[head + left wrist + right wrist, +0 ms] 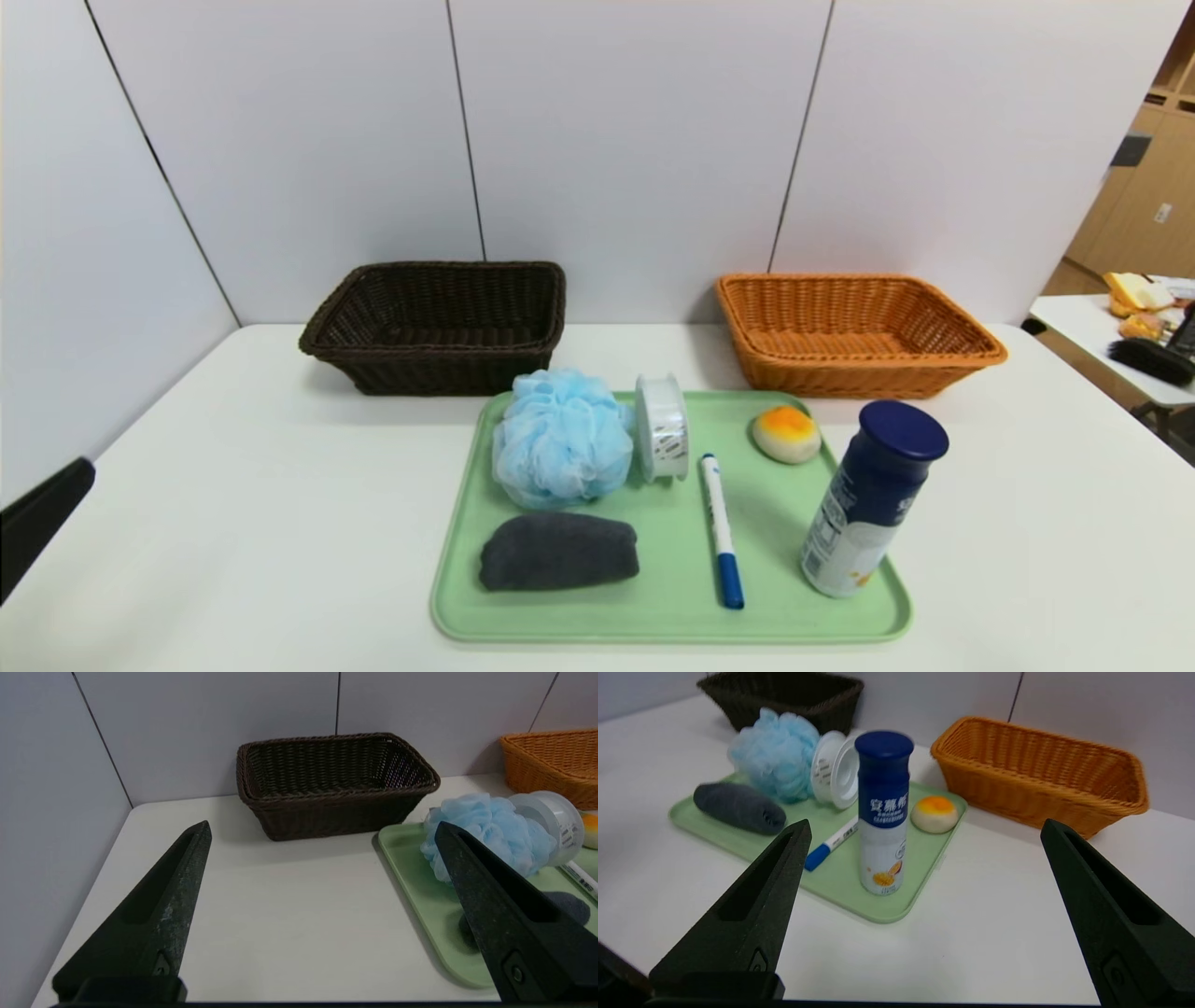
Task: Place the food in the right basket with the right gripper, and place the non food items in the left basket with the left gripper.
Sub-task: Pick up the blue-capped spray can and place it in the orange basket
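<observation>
Next, I bring my right gripper to the upper body [878, 486] [884, 798] of the blue-capped drink bottle and close it there, just below the bottle's cap.
A green tray [672, 616] holds a blue bath pouf [560, 448], a roll of clear tape [663, 427], a blue marker [721, 530], a dark grey rolled cloth [557, 553], an orange-topped bun [786, 434] and an upright blue-capped drink bottle [873, 499]. A dark brown basket [439, 325] stands back left, an orange basket [854, 333] back right. My left gripper [322, 828] is open and empty over bare table left of the tray. My right gripper [924, 826] is open and empty, near the tray's front right corner, the bottle [883, 812] ahead.
White wall panels close the back and left of the white table [233, 485]. The left gripper's dark tip [42, 518] shows at the left edge of the head view. A side table [1120, 341] with clutter stands at the far right.
</observation>
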Available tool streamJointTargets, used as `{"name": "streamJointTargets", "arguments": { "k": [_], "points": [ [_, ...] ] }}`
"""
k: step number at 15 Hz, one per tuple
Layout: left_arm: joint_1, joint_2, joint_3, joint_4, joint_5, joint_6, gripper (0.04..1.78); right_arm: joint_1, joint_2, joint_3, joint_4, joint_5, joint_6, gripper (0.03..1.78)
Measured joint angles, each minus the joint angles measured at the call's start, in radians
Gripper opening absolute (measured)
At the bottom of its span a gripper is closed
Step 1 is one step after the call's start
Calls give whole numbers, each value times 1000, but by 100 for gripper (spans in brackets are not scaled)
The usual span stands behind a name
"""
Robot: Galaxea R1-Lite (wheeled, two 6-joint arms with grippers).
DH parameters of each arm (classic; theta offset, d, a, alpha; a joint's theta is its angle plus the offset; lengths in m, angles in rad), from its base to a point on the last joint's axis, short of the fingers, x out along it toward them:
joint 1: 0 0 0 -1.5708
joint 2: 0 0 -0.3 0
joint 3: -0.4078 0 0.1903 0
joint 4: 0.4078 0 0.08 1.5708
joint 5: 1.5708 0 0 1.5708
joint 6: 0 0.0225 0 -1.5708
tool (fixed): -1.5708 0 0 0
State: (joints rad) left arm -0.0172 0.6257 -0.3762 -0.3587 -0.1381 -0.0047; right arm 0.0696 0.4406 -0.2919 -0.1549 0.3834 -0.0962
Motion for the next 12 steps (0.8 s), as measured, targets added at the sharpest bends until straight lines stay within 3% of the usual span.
{"name": "streamJointTargets", "arguments": {
  "k": [2, 4, 7, 12],
  "points": [
    [0, 76, -16, -64, 1, -2, 169, 11, 40, 41, -10, 73, -61, 170],
    [0, 112, -19, -66, 1, -4, 169, 16, 67, 70, -13, 136, -69, 170],
    [0, 131, -14, -67, 1, -3, 169, 23, 121, 86, -28, 162, -74, 170],
    [0, 121, 4, -59, 3, 0, 169, 35, 307, 96, -202, 168, -87, 170]
  ]
}}
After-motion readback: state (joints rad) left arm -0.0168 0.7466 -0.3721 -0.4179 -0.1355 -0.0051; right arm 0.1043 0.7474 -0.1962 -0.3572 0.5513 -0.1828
